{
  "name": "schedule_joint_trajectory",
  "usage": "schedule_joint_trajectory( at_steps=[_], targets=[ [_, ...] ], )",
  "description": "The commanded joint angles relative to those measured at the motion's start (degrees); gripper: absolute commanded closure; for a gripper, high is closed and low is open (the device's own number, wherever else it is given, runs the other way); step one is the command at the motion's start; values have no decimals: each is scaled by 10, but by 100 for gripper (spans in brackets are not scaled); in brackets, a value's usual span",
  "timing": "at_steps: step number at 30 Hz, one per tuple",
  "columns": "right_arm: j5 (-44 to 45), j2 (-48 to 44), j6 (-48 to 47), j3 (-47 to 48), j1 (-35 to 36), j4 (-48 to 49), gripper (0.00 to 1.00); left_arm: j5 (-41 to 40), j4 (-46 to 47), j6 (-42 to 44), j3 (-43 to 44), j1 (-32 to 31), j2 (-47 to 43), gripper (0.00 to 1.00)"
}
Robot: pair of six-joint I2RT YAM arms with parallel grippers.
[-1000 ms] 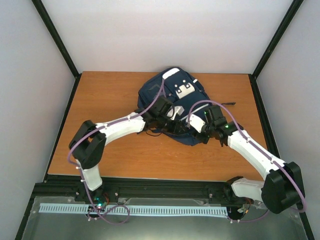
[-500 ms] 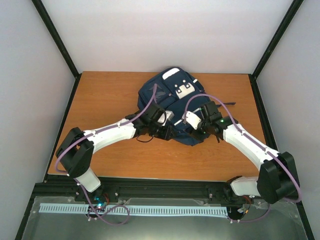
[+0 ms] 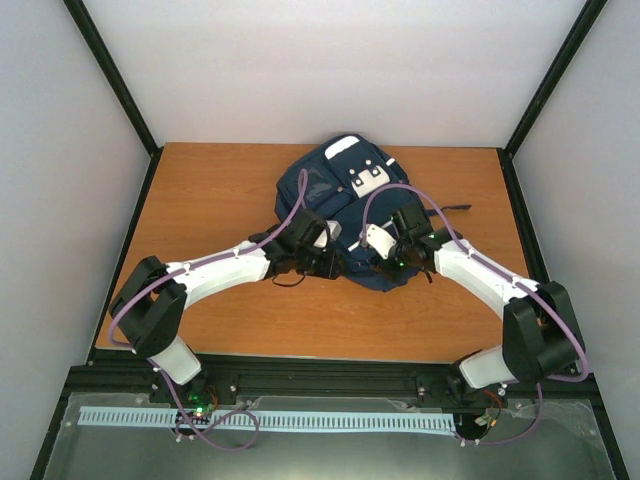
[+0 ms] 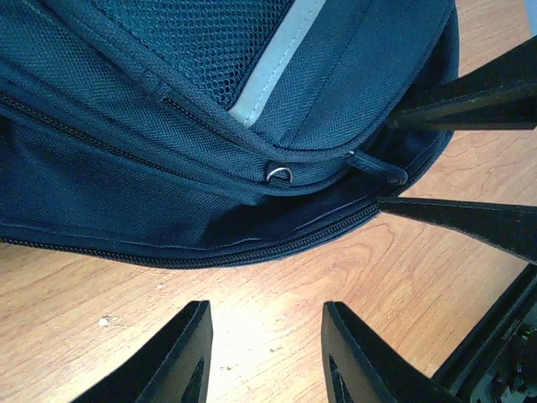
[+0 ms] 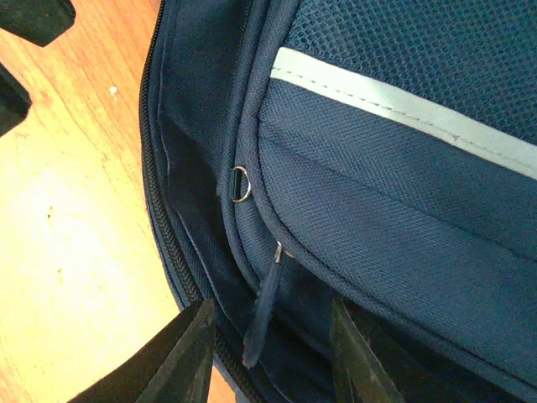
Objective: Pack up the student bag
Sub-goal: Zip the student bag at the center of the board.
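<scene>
The student bag is crooked; next my left gripper grips the front pocket's edge [image 4: 254,139] beside the pale strip and pulls the bag straight before packing.
The student bag [image 3: 345,200], navy with a white patch, lies flat at the table's back middle. My left gripper [image 3: 328,262] is open and empty, over bare wood just in front of the bag's near edge [image 4: 252,252]. My right gripper [image 3: 387,258] is open at the same edge from the right. In the right wrist view [image 5: 270,315] its fingers stand either side of a dark zipper pull [image 5: 262,311] without gripping it. A small metal ring [image 5: 241,183] sits above the pull. The ring [image 4: 280,174] and pull [image 4: 379,170] also show in the left wrist view.
The wooden table [image 3: 200,200] is enclosed by white walls with black corner posts. The right gripper's dark fingers [image 4: 470,222] reach in at the right of the left wrist view, close to my left gripper. A bag strap [image 3: 455,208] trails to the right.
The left arm has lowered and drawn back to the left, with its gripper coming down at the bag's near edge. The right gripper has moved left and farther in, up to the zipper pull.
</scene>
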Motion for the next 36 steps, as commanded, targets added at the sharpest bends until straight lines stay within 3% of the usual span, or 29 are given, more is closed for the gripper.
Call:
schedule_joint_trajectory(
  at_steps=[1,5,11,26,36],
  targets=[
    [-14,12,15,15,7,5,63,-16,17,-15,-2,1,-16,63],
    [-6,22,23,14,7,8,70,-30,31,-35,-6,1,-19,63],
    [0,13,35,13,7,13,97,-48,83,-114,-8,1,-10,56],
    [-12,-26,40,-5,7,23,97,-49,199,-309,-14,0,60,57],
    [-16,-27,37,-9,7,23,97,-30,226,-324,3,-3,96,76]
  ],
)
